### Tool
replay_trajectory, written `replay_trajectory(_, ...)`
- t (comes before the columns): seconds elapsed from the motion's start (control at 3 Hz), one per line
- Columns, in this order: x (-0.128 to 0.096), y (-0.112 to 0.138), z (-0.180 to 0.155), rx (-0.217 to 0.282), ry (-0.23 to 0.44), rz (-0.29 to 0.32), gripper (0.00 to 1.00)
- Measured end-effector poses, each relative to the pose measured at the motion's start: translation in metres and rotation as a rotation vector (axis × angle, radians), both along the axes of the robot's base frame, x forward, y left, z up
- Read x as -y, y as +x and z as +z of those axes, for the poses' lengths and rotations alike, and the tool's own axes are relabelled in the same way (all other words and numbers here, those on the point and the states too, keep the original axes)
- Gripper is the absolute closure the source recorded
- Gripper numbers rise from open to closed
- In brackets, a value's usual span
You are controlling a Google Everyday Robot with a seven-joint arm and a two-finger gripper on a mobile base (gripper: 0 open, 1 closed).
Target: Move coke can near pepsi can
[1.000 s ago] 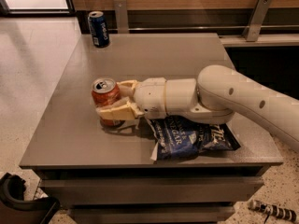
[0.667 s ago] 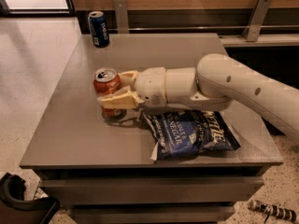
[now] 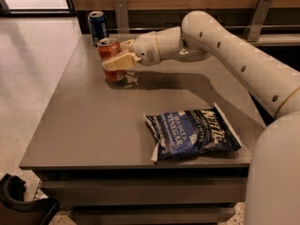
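Note:
Next, I set the coke can close beside the pepsi can, before the metal bracket (image 3: 125,48), with my gripper.
The coke can (image 3: 108,50), red-orange with a silver top, stands upright in the far left part of the grey table (image 3: 93,125). My gripper (image 3: 115,60) is shut on the coke can, its cream fingers (image 3: 118,61) wrapped around the can's middle. The can's base is at or just above the table surface; I cannot tell which. The pepsi can (image 3: 98,26), dark blue with a silver top, stands upright at the table's far left corner, a short way behind the coke can and apart from it.
A blue chip bag (image 3: 192,133) lies flat near the table's front right edge. My white arm (image 3: 234,55) reaches in from the right across the back of the table. A wooden wall with metal brackets (image 3: 121,13) runs behind. Tiled floor lies to the left.
My gripper has carried the coke can from beside the chip bag towards the far left corner, much closer to the pepsi can. The chip bag is now fully uncovered.

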State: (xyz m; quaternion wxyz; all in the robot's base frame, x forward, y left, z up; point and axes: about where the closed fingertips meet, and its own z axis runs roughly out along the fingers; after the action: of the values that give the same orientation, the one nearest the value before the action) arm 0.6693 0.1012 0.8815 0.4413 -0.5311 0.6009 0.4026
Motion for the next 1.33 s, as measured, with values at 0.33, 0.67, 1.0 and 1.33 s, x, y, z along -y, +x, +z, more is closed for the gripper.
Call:
replay_trajectory(0.33,0.006,0.051,0.006,0.004,-0.011,-0.054,1.00)
replay_trajectory(0.67,0.029,0.093,0.022,0.035,0.026,-0.154,1.00)
replay_trajectory(1.0,0.043,0.129,0.019,0.055,0.056,-0.266,1.00)
replay_trajectory(1.33,0.045,0.161,0.012,0.068,0.078,-0.338,1.00)
